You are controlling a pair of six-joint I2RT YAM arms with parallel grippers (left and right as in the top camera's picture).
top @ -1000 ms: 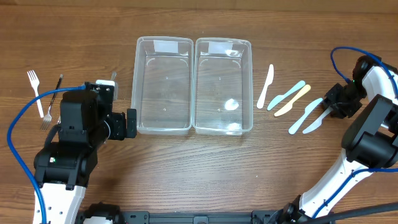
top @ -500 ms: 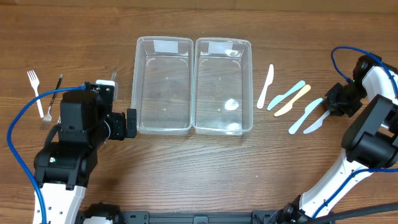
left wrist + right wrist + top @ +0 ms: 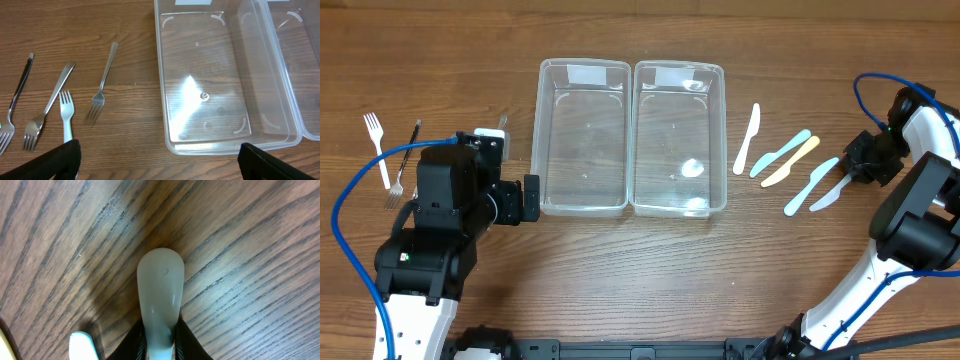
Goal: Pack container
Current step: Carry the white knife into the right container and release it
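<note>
The pale plastic knife, which is now held just above the table, will be released by my right gripper in the middle of the clear container (image 3: 682, 163) nearer the white knife on the table.
Two clear plastic containers stand side by side at the table's middle, the left container (image 3: 583, 137) and the right container (image 3: 680, 138), both empty. My left gripper (image 3: 512, 200) is wide open and empty at the left container's front left corner; the container also shows in the left wrist view (image 3: 210, 80). My right gripper (image 3: 853, 174) is shut on the handle of a pale plastic knife (image 3: 825, 198) that is held just above the table at the far right. The right wrist view shows the knife handle (image 3: 160, 290) pinched between the fingers of that gripper (image 3: 160, 345).
A white knife (image 3: 747, 138), a blue knife (image 3: 780, 155), a yellow knife (image 3: 790, 162) and a light blue knife (image 3: 810, 187) lie right of the containers. Several forks lie at the left, among them a white plastic fork (image 3: 65, 115) and a metal fork (image 3: 102, 82).
</note>
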